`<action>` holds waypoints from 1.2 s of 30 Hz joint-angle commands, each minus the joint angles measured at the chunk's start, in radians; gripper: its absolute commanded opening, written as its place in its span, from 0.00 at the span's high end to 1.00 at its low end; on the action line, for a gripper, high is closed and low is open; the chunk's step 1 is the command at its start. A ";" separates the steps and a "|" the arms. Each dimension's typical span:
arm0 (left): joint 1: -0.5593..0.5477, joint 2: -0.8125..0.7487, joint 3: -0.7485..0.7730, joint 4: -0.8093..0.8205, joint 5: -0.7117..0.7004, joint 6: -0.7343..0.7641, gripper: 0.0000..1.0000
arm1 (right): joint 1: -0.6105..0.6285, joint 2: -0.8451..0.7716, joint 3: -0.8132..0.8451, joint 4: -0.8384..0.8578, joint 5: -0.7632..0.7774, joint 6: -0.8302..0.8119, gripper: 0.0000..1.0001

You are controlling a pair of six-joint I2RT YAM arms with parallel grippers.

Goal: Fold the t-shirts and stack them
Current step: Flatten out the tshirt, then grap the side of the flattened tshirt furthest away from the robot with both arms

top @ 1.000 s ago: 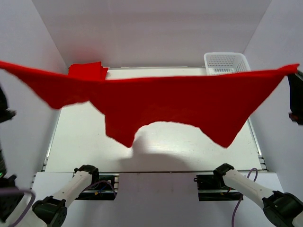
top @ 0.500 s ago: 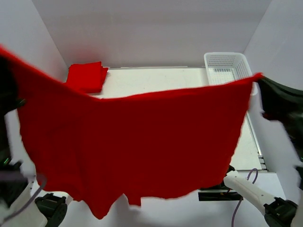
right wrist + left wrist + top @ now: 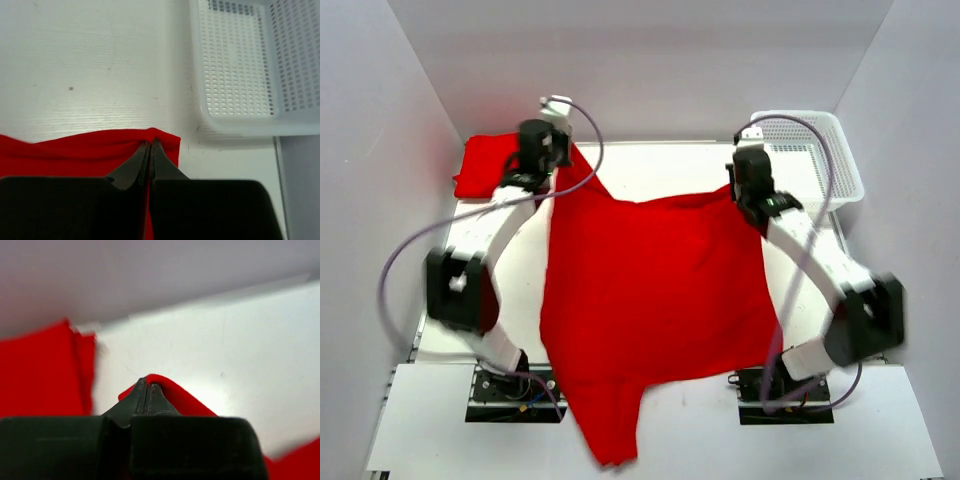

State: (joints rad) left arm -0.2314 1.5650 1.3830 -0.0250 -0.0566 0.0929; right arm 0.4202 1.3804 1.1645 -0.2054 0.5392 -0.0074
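Observation:
I will bring my left gripper back, let go of the t-shirt's corner there and then slide the t-shirt [image 3: 582, 315] outward, because the t-shirt's sleeve hangs over the near edge of the table and its far corner is near the wall.
A large red t-shirt [image 3: 650, 290] lies spread over the table, and one sleeve hangs over the near edge. My left gripper [image 3: 565, 150] is shut on its far left corner, seen as a red fold [image 3: 172, 392] at the fingertips in the left wrist view. My right gripper [image 3: 742, 195] is shut on its far right corner [image 3: 162, 137]. A folded red t-shirt [image 3: 492, 165] lies at the far left corner of the table. It also shows in the left wrist view [image 3: 42, 372].
A white mesh basket [image 3: 810, 150] stands at the far right corner, close to my right gripper. It also shows in the right wrist view [image 3: 240, 65]. White walls enclose the table [image 3: 650, 165] on three sides.
Both arms have swung the shirt from high in the air, near the camera, forward and down onto the table. It now lies spread, still held at both far corners.

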 commanded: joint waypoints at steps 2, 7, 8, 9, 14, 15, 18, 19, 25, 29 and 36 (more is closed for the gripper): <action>0.023 0.244 0.071 0.128 0.037 -0.009 1.00 | -0.116 0.222 0.148 0.129 -0.106 0.047 1.00; 0.032 0.590 0.340 0.066 0.110 -0.033 1.00 | -0.173 0.593 0.362 0.112 -0.301 0.023 1.00; 0.032 0.634 0.384 0.039 0.119 -0.042 1.00 | -0.185 0.661 0.426 0.098 -0.314 0.018 1.00; 0.032 0.676 0.421 0.039 0.120 -0.042 1.00 | -0.192 0.696 0.457 0.072 -0.333 0.018 1.00; 0.050 0.788 0.510 0.056 0.155 -0.065 1.00 | -0.221 0.871 0.653 0.057 -0.390 0.012 1.00; 0.050 0.800 0.510 0.065 0.164 -0.065 1.00 | -0.228 0.887 0.688 0.054 -0.404 0.014 1.00; 0.060 0.800 0.521 0.065 0.202 -0.087 1.00 | -0.241 0.947 0.762 0.051 -0.407 -0.029 1.00; 0.060 0.788 0.507 0.065 0.213 -0.096 1.00 | -0.242 0.972 0.814 0.049 -0.406 -0.034 1.00; 0.060 0.607 0.308 0.077 0.193 -0.142 1.00 | -0.253 0.959 0.864 0.041 -0.416 -0.072 1.00; 0.060 0.428 0.136 0.068 0.172 -0.182 1.00 | -0.256 0.901 0.787 0.041 -0.458 -0.111 1.00; 0.041 0.138 -0.131 -0.010 0.146 -0.274 1.00 | -0.259 0.800 0.713 0.003 -0.470 -0.143 1.00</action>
State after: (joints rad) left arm -0.1806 1.8072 1.3117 0.0051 0.0856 -0.1223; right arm 0.1658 2.2860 1.8877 -0.2001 0.0895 -0.1192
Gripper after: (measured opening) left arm 0.020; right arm 0.008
